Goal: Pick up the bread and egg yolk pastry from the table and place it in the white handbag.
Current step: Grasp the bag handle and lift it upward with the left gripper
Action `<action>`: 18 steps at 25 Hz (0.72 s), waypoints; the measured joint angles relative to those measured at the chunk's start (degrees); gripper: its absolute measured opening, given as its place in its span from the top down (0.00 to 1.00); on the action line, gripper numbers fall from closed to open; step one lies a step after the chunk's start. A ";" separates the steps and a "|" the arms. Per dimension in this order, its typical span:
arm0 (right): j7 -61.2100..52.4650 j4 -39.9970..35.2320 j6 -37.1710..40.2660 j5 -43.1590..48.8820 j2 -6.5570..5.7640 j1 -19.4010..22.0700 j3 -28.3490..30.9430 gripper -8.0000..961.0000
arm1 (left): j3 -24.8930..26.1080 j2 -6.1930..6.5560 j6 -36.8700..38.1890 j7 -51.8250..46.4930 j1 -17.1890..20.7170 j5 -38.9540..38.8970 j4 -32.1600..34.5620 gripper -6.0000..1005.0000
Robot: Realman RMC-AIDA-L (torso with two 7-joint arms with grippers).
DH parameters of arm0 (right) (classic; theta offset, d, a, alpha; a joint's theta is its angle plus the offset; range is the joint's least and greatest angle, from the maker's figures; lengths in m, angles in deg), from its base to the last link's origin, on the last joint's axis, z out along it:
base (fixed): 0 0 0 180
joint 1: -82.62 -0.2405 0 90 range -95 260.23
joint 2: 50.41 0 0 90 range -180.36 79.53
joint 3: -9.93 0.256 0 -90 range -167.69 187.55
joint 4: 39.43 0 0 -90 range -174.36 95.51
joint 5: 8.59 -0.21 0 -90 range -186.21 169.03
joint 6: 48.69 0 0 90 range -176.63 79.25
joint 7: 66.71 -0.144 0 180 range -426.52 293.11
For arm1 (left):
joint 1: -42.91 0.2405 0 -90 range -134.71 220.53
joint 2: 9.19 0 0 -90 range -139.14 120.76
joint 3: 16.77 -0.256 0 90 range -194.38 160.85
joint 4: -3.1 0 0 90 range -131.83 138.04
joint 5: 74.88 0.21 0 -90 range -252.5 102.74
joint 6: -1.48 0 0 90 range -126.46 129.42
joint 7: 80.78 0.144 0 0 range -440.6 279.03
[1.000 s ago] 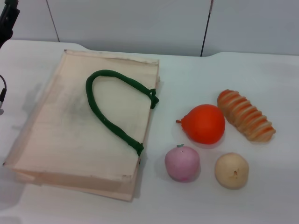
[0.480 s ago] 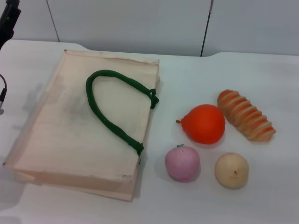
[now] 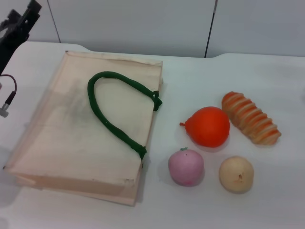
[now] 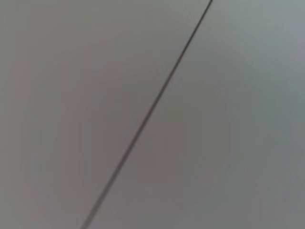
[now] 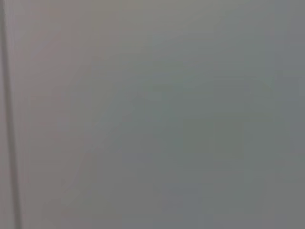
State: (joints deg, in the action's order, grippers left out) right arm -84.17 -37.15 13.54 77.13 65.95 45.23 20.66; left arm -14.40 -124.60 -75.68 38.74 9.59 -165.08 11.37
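Next, I close my left gripper on the curved middle [image 3: 91, 88] of the white handbag's dark green handle, away from its join with the handbag.
The white handbag [image 3: 71, 129] lies flat on the left half of the table, its dark green handle [image 3: 114, 112] looped on top. At the right lies the striped bread [image 3: 250, 118]. The pale tan egg yolk pastry [image 3: 236, 174] sits in front of the bread, near the table's front. My left gripper [image 3: 21, 26] shows as a black shape at the far left corner, above and beyond the bag, touching nothing. The right gripper is out of view. Both wrist views show only a plain grey wall.
An orange pear-shaped fruit [image 3: 208, 126] rests between the bag and the bread. A pink round fruit [image 3: 186, 166] sits left of the pastry. A cable with a plug [image 3: 5, 107] hangs at the left edge. The white table [image 3: 200, 76] meets a grey wall behind.
The black left gripper has come further into view at the top left, moving right and toward the bag. The hanging cable has shifted right. The food and bag have not moved.
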 joint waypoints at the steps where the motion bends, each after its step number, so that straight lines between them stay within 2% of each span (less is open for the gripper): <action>1: -0.48 0.11 0.14 0.76 -0.04 -0.08 -0.10 0.07 | 0.01 0.14 0.26 -3.81 -0.33 2.28 1.74 0.16; 5: -2.39 0.22 1.27 4.31 -0.15 -0.62 -0.25 0.07 | 0.01 0.50 0.50 -19.35 -1.94 11.39 8.59 0.17; 9: -2.76 0.25 1.47 4.94 -0.16 -1.08 -0.27 0.07 | 0.01 0.86 1.31 -29.33 -3.32 19.02 12.83 0.17; 13: -2.81 0.27 1.50 4.96 -0.17 -1.06 -0.27 0.07 | 0.01 1.88 3.80 -40.94 -5.52 30.08 16.19 0.17; 18: -2.87 0.24 1.50 4.97 -0.18 -1.07 -0.27 0.07 | 0.00 2.33 7.32 -50.70 -9.29 44.41 19.41 0.18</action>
State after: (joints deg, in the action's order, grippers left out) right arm -87.05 -36.90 15.04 82.10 65.78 44.16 20.38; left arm -14.40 -122.27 -68.36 -11.96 0.31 -120.67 30.78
